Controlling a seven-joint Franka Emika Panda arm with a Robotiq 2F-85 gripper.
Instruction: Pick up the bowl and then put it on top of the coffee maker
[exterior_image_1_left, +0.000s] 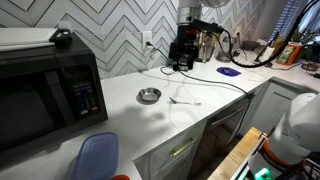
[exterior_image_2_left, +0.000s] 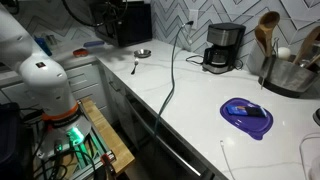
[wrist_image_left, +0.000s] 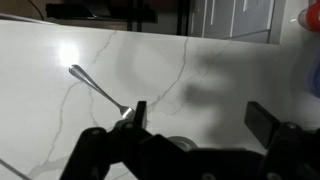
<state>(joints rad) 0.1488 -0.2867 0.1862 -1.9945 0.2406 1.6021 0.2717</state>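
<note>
Next, the gripper moves to the small silver bowl and closes on the bowl's rim (exterior_image_1_left: 159, 94), on the side that faces the metal fork.
The small silver bowl (exterior_image_1_left: 149, 96) sits on the white counter in front of the microwave; it also shows in an exterior view (exterior_image_2_left: 143, 53). The black coffee maker (exterior_image_1_left: 183, 50) stands against the tiled wall with its cord trailing over the counter, and shows in an exterior view (exterior_image_2_left: 224, 47). In the wrist view my gripper (wrist_image_left: 200, 118) is open and empty, high above the counter. A metal fork (wrist_image_left: 95, 85) lies below its left finger. The bowl's rim shows at the bottom of the wrist view. The gripper itself shows in both exterior views.
A large black microwave (exterior_image_1_left: 45, 90) fills one end of the counter. A translucent blue container (exterior_image_1_left: 97, 155) lies near the front edge. A flat dark-blue disc (exterior_image_2_left: 247, 115) lies past the coffee maker, and a steel jug (exterior_image_1_left: 208, 40) stands beside it. A fork (exterior_image_1_left: 183, 100) lies near the bowl.
</note>
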